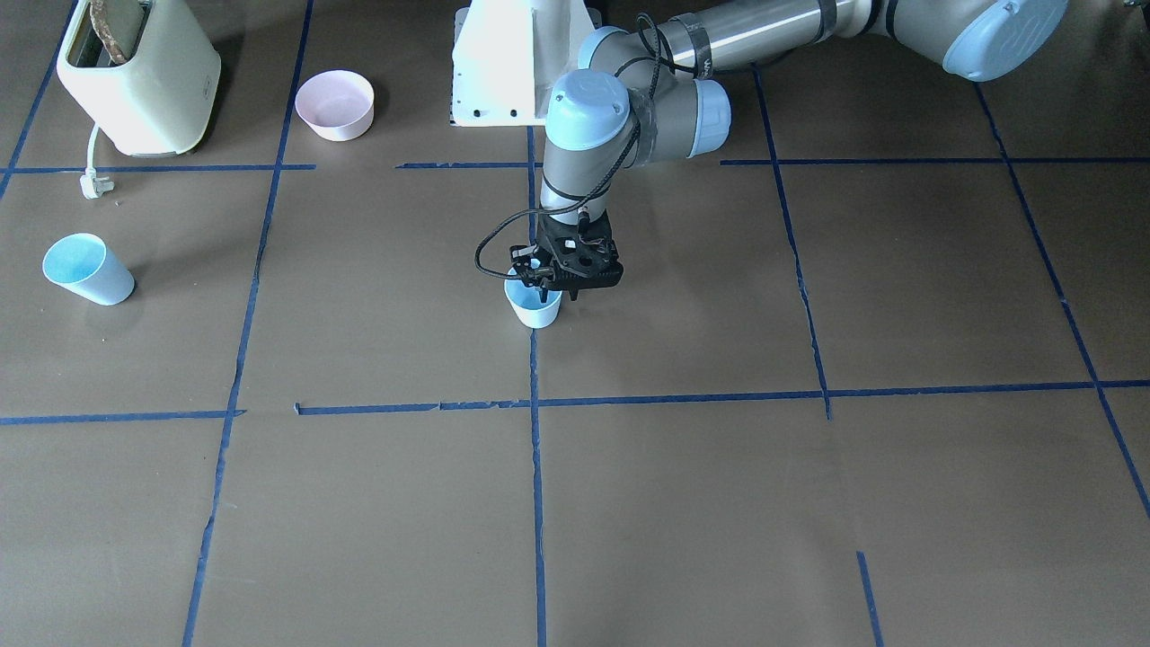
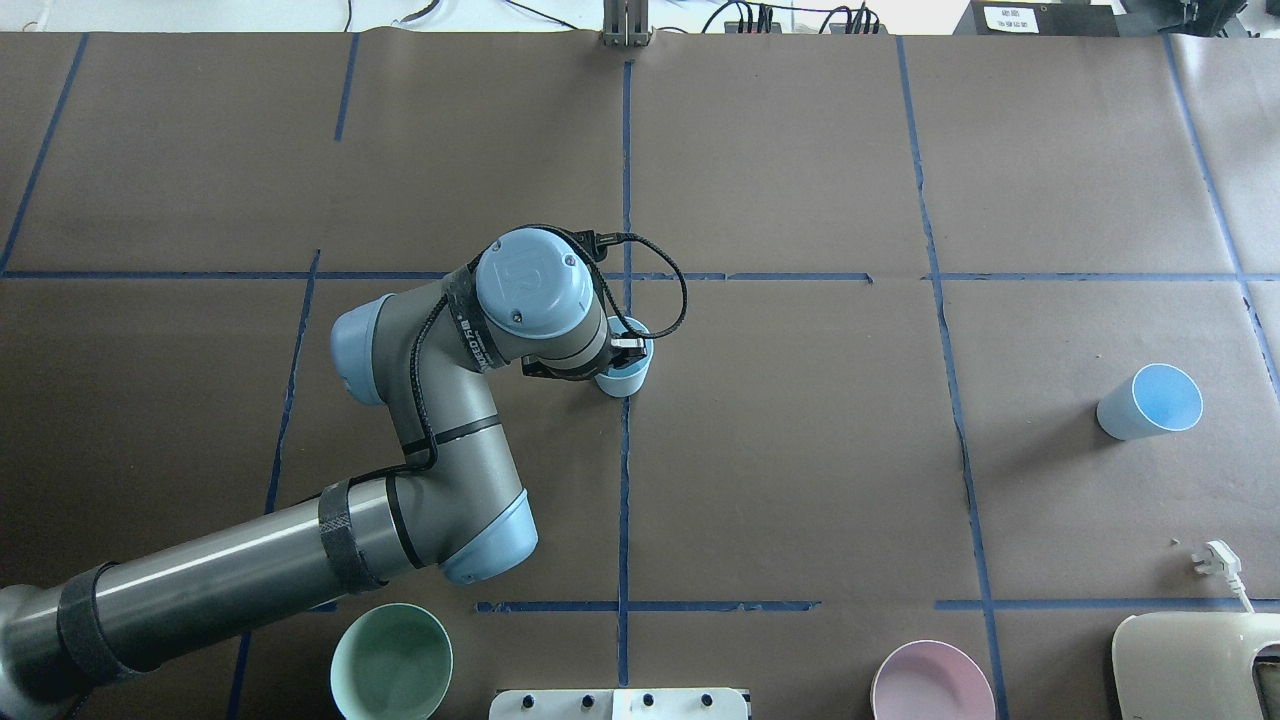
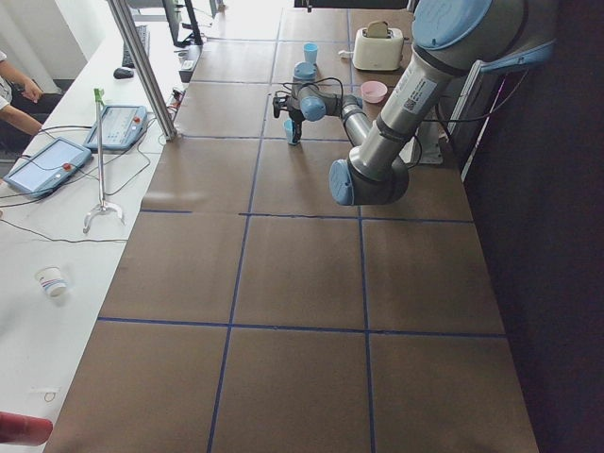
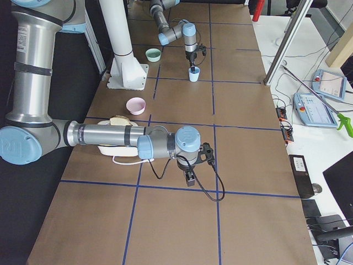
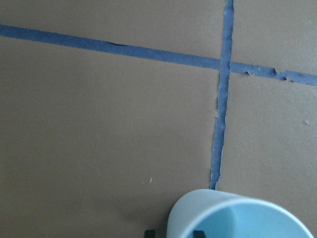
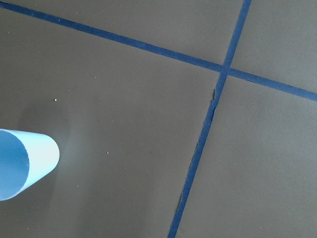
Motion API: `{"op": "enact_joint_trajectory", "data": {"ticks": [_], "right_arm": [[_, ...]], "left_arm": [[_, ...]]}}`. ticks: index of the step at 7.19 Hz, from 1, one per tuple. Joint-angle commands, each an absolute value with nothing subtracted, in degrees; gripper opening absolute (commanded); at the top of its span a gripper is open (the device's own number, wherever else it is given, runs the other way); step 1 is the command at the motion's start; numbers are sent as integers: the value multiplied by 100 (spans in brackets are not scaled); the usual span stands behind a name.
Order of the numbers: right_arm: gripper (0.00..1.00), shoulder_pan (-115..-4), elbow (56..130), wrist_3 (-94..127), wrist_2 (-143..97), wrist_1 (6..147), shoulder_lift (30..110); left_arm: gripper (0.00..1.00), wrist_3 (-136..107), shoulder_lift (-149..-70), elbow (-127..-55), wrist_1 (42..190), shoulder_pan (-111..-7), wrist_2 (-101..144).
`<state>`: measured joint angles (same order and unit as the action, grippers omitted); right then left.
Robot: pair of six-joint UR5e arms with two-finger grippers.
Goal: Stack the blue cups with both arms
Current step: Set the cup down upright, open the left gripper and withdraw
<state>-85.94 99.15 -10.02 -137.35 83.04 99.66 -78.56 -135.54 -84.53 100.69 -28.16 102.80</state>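
The robot's right gripper needs to close on the rim (image 1: 47, 273) (image 6: 28, 166) of the second blue cup near the toaster, at the side farthest from the middle of the table.
One blue cup (image 1: 534, 307) stands upright at the table's middle on a blue tape line; it also shows in the overhead view (image 2: 628, 372) and low in the left wrist view (image 5: 237, 218). My left gripper (image 1: 544, 286) points straight down onto it, one finger inside the rim and one outside, opening around the cup's wall. The second blue cup (image 2: 1150, 401) stands alone far on my right side, seen also at the left edge of the right wrist view (image 6: 22, 168). My right gripper (image 4: 190, 178) hangs over bare table near that end; I cannot tell whether it is open or shut.
A cream toaster (image 1: 139, 81) with its loose plug (image 1: 92, 184) and a pale pink bowl (image 1: 335, 105) sit near the robot's base on my right side. A mint green bowl (image 2: 390, 660) sits on my left side. The white pedestal (image 1: 503, 63) stands between them.
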Motion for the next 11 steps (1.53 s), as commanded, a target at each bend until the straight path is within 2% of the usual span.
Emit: {"op": "enact_joint_trajectory", "data": {"ticks": [1,2,4,5,7,9,10,11], "right_arm": [[100,-8587,9923,-993,-13729,8288,9880],[100,-8596,9958,-984,-13711,8288,9792],[100,-8587,9949,-758,-13702,8288,9660],[100,-8570,9958,-356,-13711,8288,9616],[100,-8394,9967,173,-13720,8297,9379],[100,-8123,10211,769,-13711,8340,9256],[100,-7808,10396,1365,-13659,8332,9246],[100,-7474,10537,1928,-13650,8271,9298]], "left_arm": [[100,-7290,-13518,-8752,9619,-3188,10850],[100,-6773,-13161,-9372,9093,-3556,11324],[100,-4731,-11749,-10857,8379,-4442,11802],[100,-3458,-10933,-11124,8350,-5135,12178],[100,-734,-9674,-11075,8332,-6856,12935],[100,1117,-8626,-10603,8350,-8456,13340],[100,1638,-8187,-10295,8445,-8986,13559],[100,1687,-7904,-10301,8629,-9113,13579]]}}
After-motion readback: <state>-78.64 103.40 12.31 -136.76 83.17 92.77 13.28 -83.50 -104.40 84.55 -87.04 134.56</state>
